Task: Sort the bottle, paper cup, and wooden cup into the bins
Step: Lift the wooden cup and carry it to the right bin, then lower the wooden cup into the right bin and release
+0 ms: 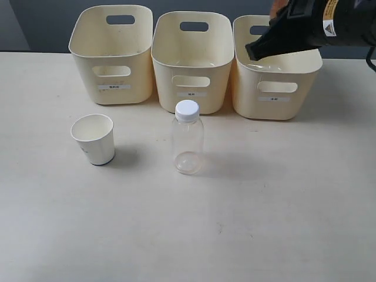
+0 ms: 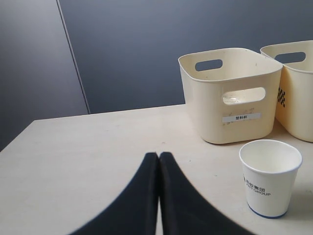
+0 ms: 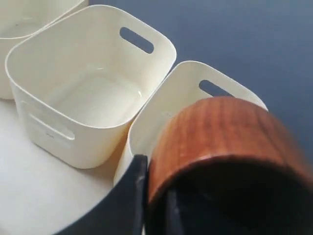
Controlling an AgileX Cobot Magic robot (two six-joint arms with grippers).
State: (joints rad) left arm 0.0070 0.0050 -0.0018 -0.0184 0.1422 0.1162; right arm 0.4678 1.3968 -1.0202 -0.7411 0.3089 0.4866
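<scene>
I need to release the wooden cup from my right gripper inside the end bin below, up against that bin's side nearest the middle bin [image 1: 254, 64] [image 3: 154, 135].
The wooden cup [image 3: 225, 132], reddish-brown with grain, hangs tilted above the right bin [image 3: 164, 105]. My right gripper [image 3: 155, 176] is shut on its rim, one finger outside and one inside. From the exterior view that gripper [image 1: 255, 50] is over the right bin [image 1: 276, 79]. The clear bottle [image 1: 188, 144] with a white cap stands upright in front of the middle bin [image 1: 192, 61]. Left of it stands the white paper cup [image 1: 94, 139], in front of the left bin [image 1: 111, 56]. My left gripper [image 2: 159, 154] is shut and empty, low over the table, short of the paper cup [image 2: 269, 178].
The three cream bins stand in a row at the table's back edge, and the middle bin [image 3: 73, 142] shows a bare floor. A dark wall rises behind them. Bare tabletop [image 1: 264, 223] stretches in front of the bottle and cup.
</scene>
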